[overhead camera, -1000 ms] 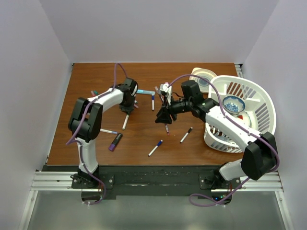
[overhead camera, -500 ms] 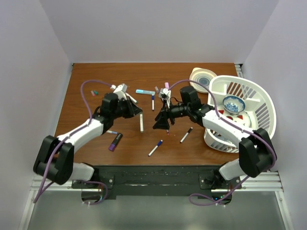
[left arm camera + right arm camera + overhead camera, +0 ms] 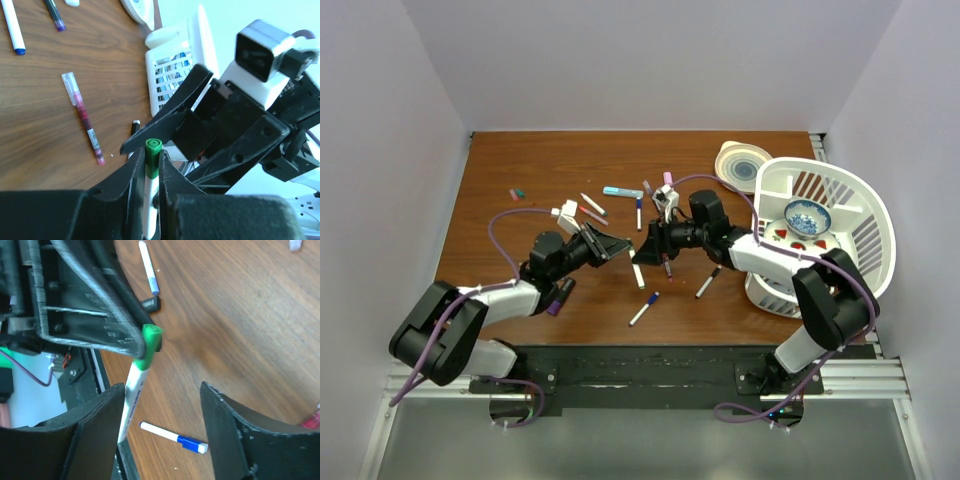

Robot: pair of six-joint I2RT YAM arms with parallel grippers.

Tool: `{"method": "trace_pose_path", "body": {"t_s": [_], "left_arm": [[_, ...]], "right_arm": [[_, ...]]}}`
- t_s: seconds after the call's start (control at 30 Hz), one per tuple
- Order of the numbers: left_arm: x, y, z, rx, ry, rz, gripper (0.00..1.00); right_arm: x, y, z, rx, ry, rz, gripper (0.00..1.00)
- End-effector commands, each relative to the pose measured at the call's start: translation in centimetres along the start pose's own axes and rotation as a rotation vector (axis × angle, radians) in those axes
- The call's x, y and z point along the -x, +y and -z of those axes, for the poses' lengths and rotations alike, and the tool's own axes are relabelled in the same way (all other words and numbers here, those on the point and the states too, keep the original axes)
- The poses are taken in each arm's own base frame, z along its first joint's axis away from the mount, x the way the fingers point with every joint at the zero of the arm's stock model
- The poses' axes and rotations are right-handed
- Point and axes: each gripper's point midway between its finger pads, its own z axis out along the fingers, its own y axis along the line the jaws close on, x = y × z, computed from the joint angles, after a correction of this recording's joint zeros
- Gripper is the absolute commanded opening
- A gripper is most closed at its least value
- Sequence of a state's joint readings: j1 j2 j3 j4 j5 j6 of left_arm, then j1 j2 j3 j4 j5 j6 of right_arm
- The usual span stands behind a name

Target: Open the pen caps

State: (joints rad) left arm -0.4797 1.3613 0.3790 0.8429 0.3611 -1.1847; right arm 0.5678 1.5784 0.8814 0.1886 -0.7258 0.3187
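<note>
Next, my left gripper releases the green cap on the table [image 3: 508, 192] next to the pink cap, away from the teal one.
My left gripper [image 3: 613, 246] is shut on the green cap of a white pen. In the left wrist view the green cap [image 3: 153, 150] is held between the tips of the left gripper [image 3: 151, 160], and the white barrel sticks out below it. My right gripper [image 3: 646, 247] is open and faces the left one. In the right wrist view the green cap [image 3: 151, 340] lies just beyond the tips of the right gripper [image 3: 161, 388], and the barrel [image 3: 131, 400] runs along its left finger [image 3: 95, 435]. The jaws do not touch the cap.
Loose pens lie on the brown table: a blue-capped one [image 3: 643, 309], a black-capped one [image 3: 708, 282], a purple marker [image 3: 560, 296], a pink pen [image 3: 85, 117], and several at the back [image 3: 638, 212]. A white basket [image 3: 865, 215] holding a bowl [image 3: 807, 215] stands at the right.
My left arm has swung up and a little right to the table's middle with the green-capped pen. My right gripper has dropped and shifted to face it.
</note>
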Motion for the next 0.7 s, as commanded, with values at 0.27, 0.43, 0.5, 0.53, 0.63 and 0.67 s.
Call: {"method": "trace_pose_path", "body": {"t_s": [0.27,0.43,0.5,0.53,0.63,0.67], "left_arm": [[2.0,-2.7,0.2,-0.101,-0.111,-0.028,0.00],[1.6,-2.9,0.3,-0.114,-0.088,-0.046,0.14],[1.2,-2.8,0.3,-0.116,-0.071,-0.058,0.22],[0.9,-2.7,0.3,-0.115,-0.058,-0.064,0.28],[0.7,-2.5,0.4,-0.121,-0.052,-0.092,0.35],[0.6,-2.7,0.5,-0.131,-0.051,-0.099,0.36]], "right_arm": [[-0.3,2.2,-1.7,0.066,0.042,0.003,0.11],[-0.2,3.1,-1.6,0.109,0.068,0.054,0.00],[-0.3,3.2,-1.4,0.124,0.079,0.082,0.00],[-0.3,3.8,-1.2,0.150,0.082,0.101,0.00],[-0.6,4.4,-0.9,0.196,0.100,0.138,0.00],[-0.7,4.5,-0.9,0.200,0.104,0.141,0.00]]}}
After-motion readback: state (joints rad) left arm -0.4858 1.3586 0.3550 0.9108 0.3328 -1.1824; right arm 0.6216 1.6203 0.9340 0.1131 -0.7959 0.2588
